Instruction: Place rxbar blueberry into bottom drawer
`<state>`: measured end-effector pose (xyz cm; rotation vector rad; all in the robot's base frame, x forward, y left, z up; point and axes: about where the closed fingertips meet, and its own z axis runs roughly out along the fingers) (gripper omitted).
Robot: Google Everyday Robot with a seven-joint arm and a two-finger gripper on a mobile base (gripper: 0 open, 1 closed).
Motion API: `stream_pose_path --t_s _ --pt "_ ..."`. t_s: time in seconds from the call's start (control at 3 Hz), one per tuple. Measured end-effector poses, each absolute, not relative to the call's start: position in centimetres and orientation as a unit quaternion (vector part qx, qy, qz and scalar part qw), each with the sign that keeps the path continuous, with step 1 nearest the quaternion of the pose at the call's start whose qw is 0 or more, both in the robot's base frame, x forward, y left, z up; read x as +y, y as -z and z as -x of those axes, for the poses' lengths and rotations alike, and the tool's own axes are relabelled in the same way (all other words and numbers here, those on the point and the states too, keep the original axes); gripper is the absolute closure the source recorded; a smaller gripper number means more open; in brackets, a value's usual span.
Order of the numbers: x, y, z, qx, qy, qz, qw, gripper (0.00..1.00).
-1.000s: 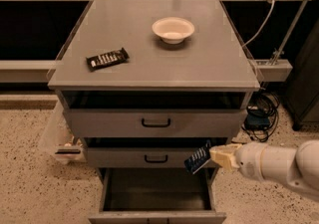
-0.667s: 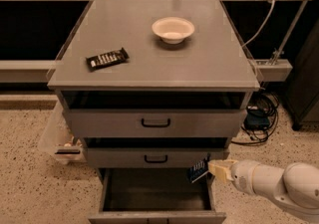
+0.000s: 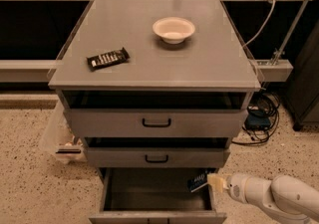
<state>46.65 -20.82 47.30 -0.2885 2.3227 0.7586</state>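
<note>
Next, I let go of the rxbar blueberry on the bottom drawer's inside (image 3: 184, 205), close to the drawer's front panel on my arm's side.
The bottom drawer (image 3: 124, 214) of the grey cabinet is pulled open and shows a dark interior. My gripper (image 3: 208, 181) reaches in from the lower right on a white arm. It is shut on the rxbar blueberry (image 3: 197, 181), a small dark blue bar with white lettering. The bar hangs over the right side of the open drawer, just inside its right wall and just below the middle drawer (image 3: 156, 158).
A black-brown wrapped bar (image 3: 107, 58) and a white bowl (image 3: 173, 29) lie on the cabinet top (image 3: 209, 63). The top drawer (image 3: 156, 123) has a black handle. Cables and a box (image 3: 257, 118) lie on the floor at the right. A clear bin (image 3: 61, 141) stands at the left.
My gripper has moved down with the blue bar, from in front of the middle drawer to over the right side of the open bottom drawer.
</note>
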Motion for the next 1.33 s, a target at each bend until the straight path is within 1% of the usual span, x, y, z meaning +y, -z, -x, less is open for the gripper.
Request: stream_pose_path --t_s 0.67,1.0,1.33 --pt "-20.8 -47.0 -46.6 0.891 -0.29 0.111 0.332 1.0" --pt "-20.8 -43.4 -46.9 0.893 -0.31 0.076 0.319 1.0" --pt "-20.2 -36.1 -48.1 0.893 -0.333 0.014 0.304 1.0"
